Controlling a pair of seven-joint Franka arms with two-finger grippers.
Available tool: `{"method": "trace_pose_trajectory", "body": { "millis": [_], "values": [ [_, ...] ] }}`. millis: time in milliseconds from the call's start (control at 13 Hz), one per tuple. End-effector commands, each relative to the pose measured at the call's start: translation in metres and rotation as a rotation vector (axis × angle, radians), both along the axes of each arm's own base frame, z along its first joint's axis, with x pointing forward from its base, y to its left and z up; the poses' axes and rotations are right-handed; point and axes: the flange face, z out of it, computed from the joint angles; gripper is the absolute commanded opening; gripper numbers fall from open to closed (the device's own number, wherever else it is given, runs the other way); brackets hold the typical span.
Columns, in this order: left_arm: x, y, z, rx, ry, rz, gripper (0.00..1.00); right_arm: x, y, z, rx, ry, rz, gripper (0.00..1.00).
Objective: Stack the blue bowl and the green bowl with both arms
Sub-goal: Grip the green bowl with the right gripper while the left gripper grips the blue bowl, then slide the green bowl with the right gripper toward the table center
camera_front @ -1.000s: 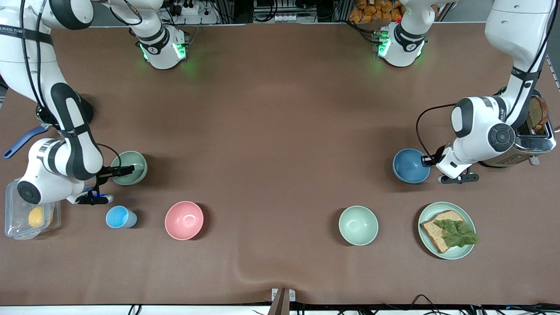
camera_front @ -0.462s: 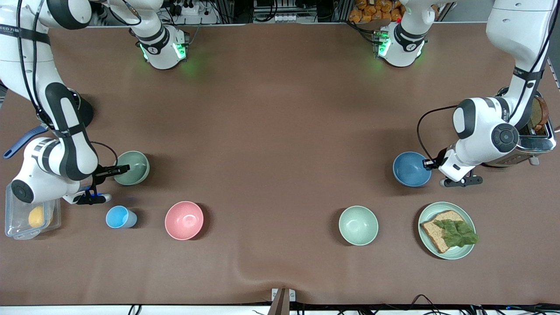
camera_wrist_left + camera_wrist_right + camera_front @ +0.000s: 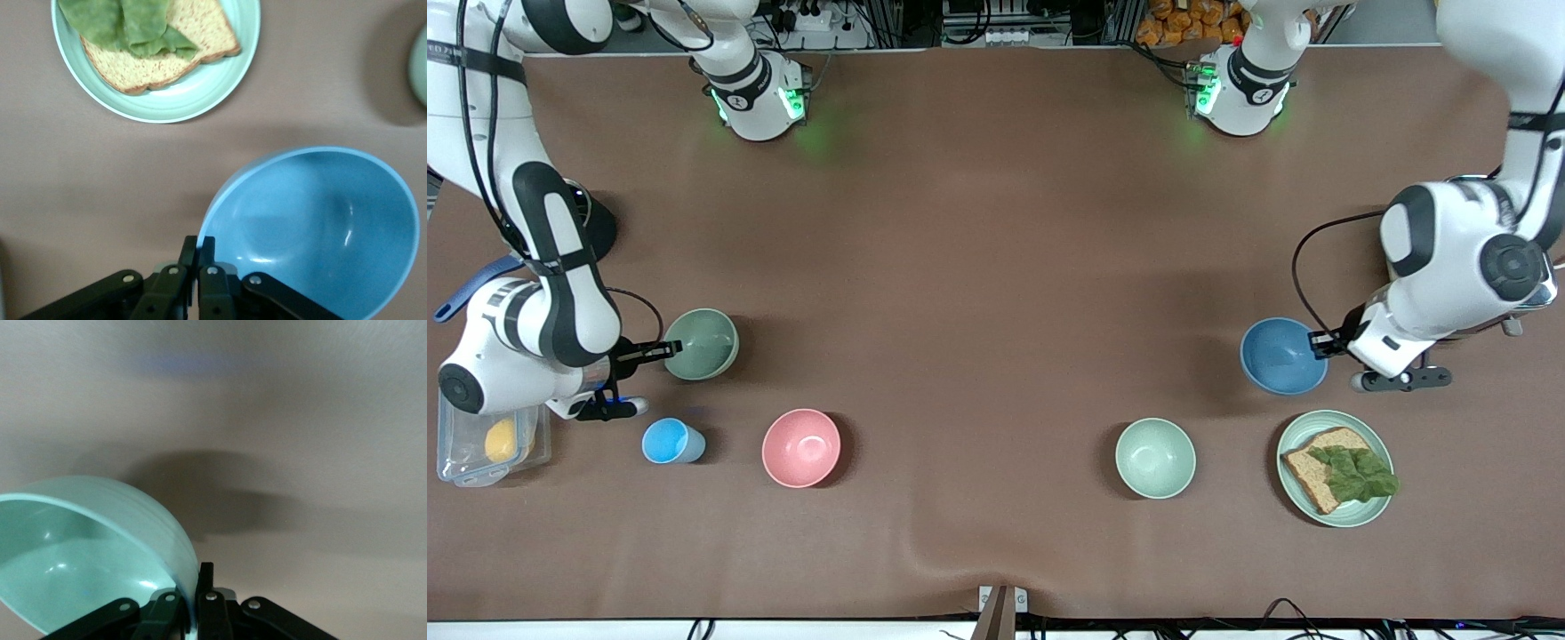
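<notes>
I will use my right gripper to put down the green bowl, now held just above the table, in the middle of the table (image 3: pixel 1019 324), on my side of the gap between the pink and pale mint bowls.
My left gripper (image 3: pixel 1319 343) is shut on the rim of the blue bowl (image 3: pixel 1280 356) and holds it tilted a little above the table, at the left arm's end. In the left wrist view the fingers (image 3: pixel 198 244) pinch the rim of the blue bowl (image 3: pixel 320 227). My right gripper (image 3: pixel 667 348) is shut on the rim of the dull green bowl (image 3: pixel 703 342) and holds it just above the table, at the right arm's end. In the right wrist view the gripper (image 3: pixel 197 579) clamps the green bowl's (image 3: pixel 80 547) rim, and the bowl's shadow lies apart on the table.
A light-blue cup (image 3: pixel 672 441) and a pink bowl (image 3: pixel 801 447) stand nearer the camera than the green bowl. A pale mint bowl (image 3: pixel 1155 458) and a mint plate (image 3: pixel 1369 513) with bread and lettuce stand nearer than the blue bowl. A clear box (image 3: pixel 463 462) sits beside the right arm.
The left gripper has lifted its bowl off the table. The blue bowl has shifted toward the left arm's end and looks larger. The green bowl has shifted slightly to the right as the right gripper closed on it.
</notes>
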Motion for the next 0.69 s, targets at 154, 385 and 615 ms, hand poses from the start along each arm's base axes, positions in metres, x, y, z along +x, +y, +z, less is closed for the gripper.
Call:
{"method": "trace_pose_trajectory", "body": {
  "millis": [154,385,615],
  "values": [
    [-0.006,-0.036,0.087,-0.007,0.049,-0.014,0.0,0.006,0.044,0.047,0.043,-0.047,0.054,0.0],
    [-0.009,-0.058,0.095,-0.004,0.049,-0.016,0.0,0.01,0.086,0.055,0.098,-0.048,0.029,0.0],
    [-0.009,-0.058,0.094,0.01,0.047,-0.022,0.0,0.017,0.141,0.07,0.158,-0.05,-0.059,0.0]
  ]
}}
